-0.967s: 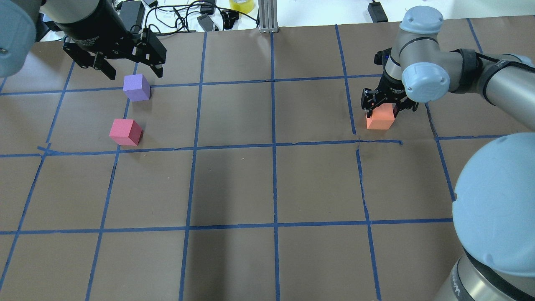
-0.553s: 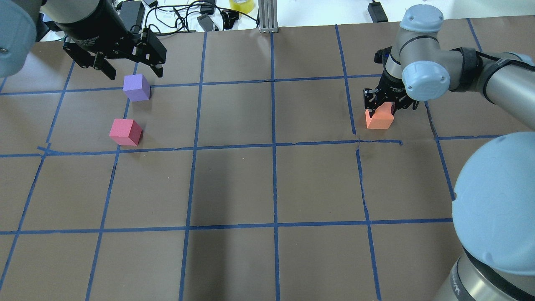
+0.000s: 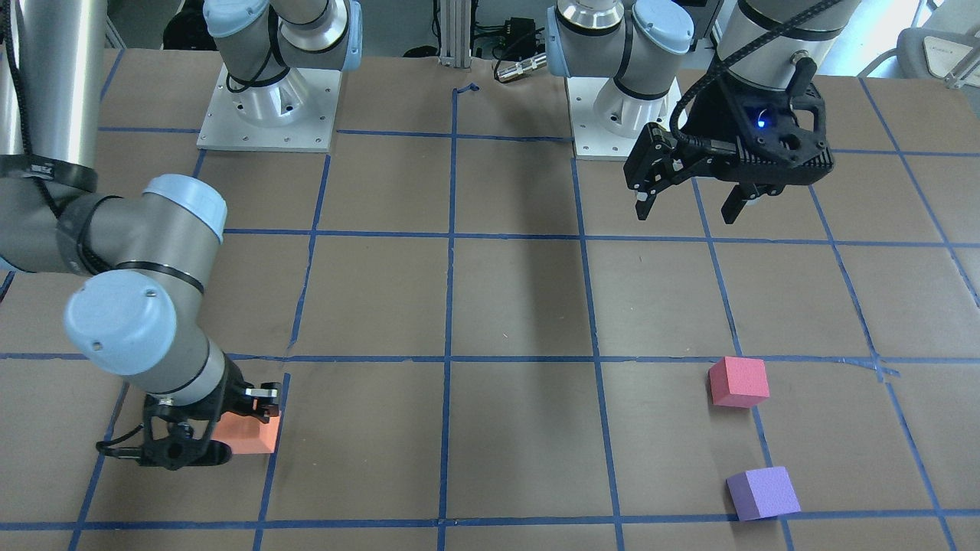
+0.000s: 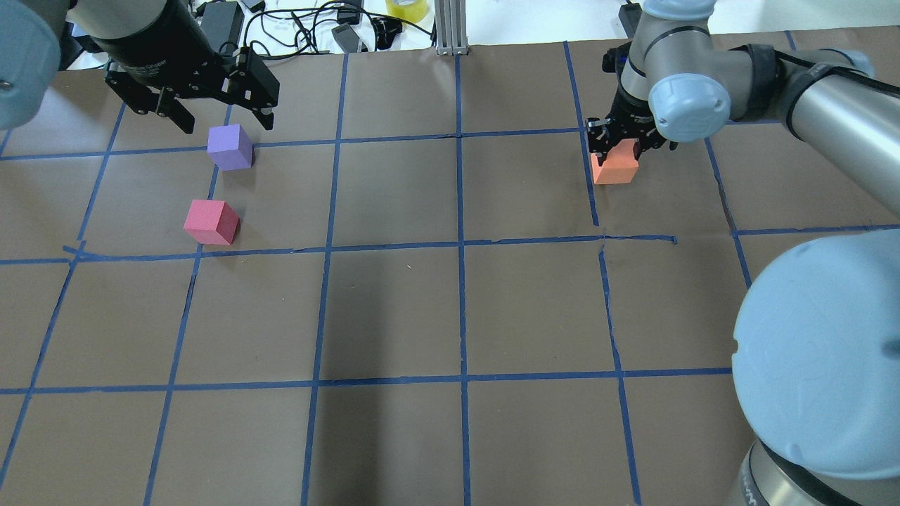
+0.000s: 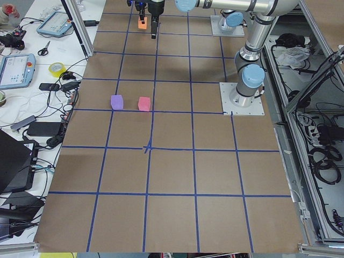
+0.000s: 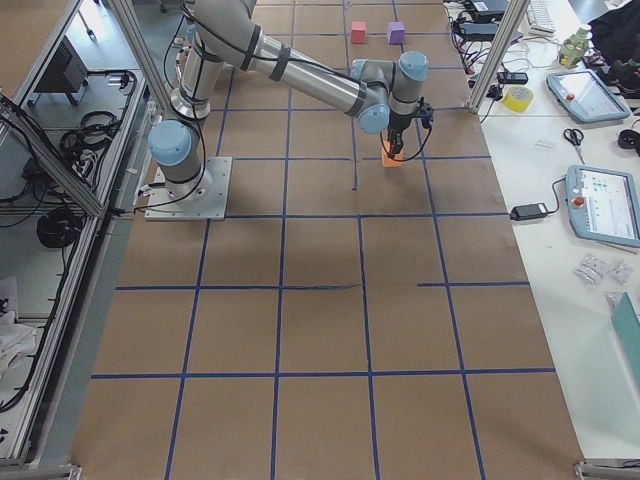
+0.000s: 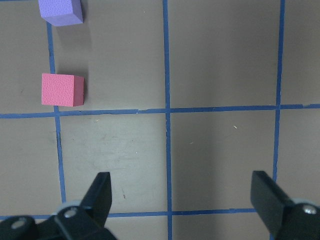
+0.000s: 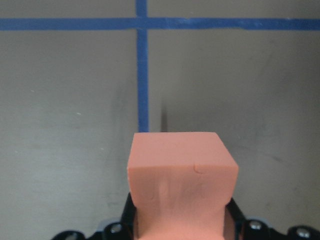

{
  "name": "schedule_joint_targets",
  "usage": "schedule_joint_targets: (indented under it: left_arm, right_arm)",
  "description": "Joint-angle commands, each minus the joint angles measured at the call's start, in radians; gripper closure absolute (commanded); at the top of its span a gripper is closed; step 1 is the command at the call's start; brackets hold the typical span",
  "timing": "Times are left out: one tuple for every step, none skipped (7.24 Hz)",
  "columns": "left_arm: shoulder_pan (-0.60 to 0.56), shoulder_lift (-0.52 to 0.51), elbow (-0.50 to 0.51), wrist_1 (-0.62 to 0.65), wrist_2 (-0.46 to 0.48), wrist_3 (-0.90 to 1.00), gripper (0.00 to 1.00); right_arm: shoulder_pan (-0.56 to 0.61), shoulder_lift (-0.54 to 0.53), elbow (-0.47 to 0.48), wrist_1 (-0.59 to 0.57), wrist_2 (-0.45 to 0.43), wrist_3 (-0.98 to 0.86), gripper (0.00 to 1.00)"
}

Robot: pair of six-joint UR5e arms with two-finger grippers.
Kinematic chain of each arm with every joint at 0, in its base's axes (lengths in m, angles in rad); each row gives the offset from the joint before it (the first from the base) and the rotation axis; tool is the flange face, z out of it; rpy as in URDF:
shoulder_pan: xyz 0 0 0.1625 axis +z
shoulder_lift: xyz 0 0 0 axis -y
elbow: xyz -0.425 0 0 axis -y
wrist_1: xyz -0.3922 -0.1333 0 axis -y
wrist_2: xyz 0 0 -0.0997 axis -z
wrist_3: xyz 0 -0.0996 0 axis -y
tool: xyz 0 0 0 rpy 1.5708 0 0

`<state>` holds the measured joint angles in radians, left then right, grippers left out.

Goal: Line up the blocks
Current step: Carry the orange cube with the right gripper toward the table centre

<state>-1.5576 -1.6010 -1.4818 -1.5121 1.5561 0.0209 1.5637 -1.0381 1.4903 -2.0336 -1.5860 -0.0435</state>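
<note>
Next, I release the orange block from my right gripper beside the middle blue tape line (image 3: 470,393), level with the pinkish-red block.
My right gripper (image 4: 617,156) is shut on the orange block (image 4: 615,171), held low over the table at the far right; the block also fills the right wrist view (image 8: 182,175) and shows in the front view (image 3: 253,435). The purple block (image 4: 230,146) and the pinkish-red block (image 4: 211,221) sit apart on the table at the far left, the purple one farther from me. My left gripper (image 4: 228,121) is open and empty, hovering well above the table on my side of the purple and pinkish-red blocks. In the left wrist view both blocks (image 7: 61,11) (image 7: 62,89) lie upper left of the open gripper (image 7: 182,200).
The brown table carries a blue tape grid (image 4: 460,246). Cables, a yellow tape roll (image 4: 406,7) and an aluminium post (image 4: 450,28) stand at the far edge. The arm bases (image 3: 268,107) (image 3: 620,115) sit on my side of the table.
My right gripper has carried the orange block away from me and a little to the left. The left arm and the purple and pinkish-red blocks have not moved.
</note>
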Motion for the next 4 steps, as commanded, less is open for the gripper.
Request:
schedule_joint_targets:
  left_arm:
    - [0.001, 0.000, 0.000, 0.001, -0.001, 0.001, 0.00]
    - [0.002, 0.000, 0.000, 0.001, -0.001, 0.001, 0.00]
    - [0.010, 0.000, 0.000, 0.000, -0.001, 0.001, 0.00]
    - [0.013, 0.000, 0.000, 0.000, 0.001, 0.001, 0.00]
  right_arm:
    - [0.183, 0.048, -0.091, 0.003, 0.001, 0.090, 0.52]
    - [0.244, 0.084, -0.141, 0.010, 0.000, 0.164, 0.52]
    - [0.319, 0.111, -0.165, 0.007, -0.003, 0.256, 0.52]
    - [0.358, 0.134, -0.191, 0.007, 0.001, 0.346, 0.52]
